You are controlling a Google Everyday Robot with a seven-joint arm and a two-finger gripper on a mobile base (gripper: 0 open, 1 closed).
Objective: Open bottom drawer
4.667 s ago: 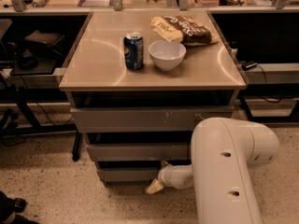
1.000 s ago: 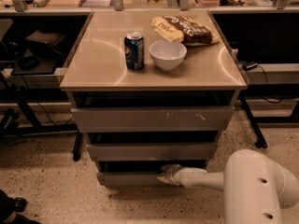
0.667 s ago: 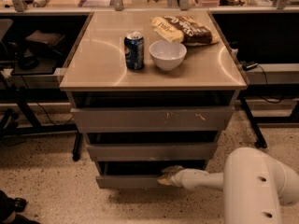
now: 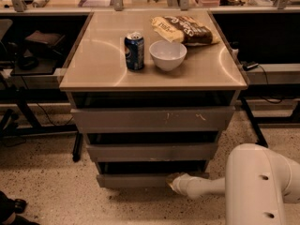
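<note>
My gripper meets the bottom drawer's top edge from the side, so next I open its fingers, swing my arm in front and take the drawer's edge there (image 4: 163, 176).
The bottom drawer (image 4: 133, 180) is the lowest and narrowest grey front of the cabinet's three. It stands a little forward of the drawer above, with a dark gap over its top edge. My gripper (image 4: 171, 181) is at the right part of that front, at its top edge, on the end of my white arm (image 4: 206, 186), which reaches in from the lower right. The fingertips are hidden against the panel.
On the cabinet top (image 4: 108, 74) stand a blue can (image 4: 134, 51), a white bowl (image 4: 168, 55) and a snack bag (image 4: 183, 29). Middle drawer (image 4: 150, 151) and scratched top drawer (image 4: 152, 119) are above. Black desk legs and cables flank the cabinet on the speckled floor.
The bottom drawer has come forward toward the camera with my gripper at its edge. My arm has drawn back to the lower right since the earliest frame.
</note>
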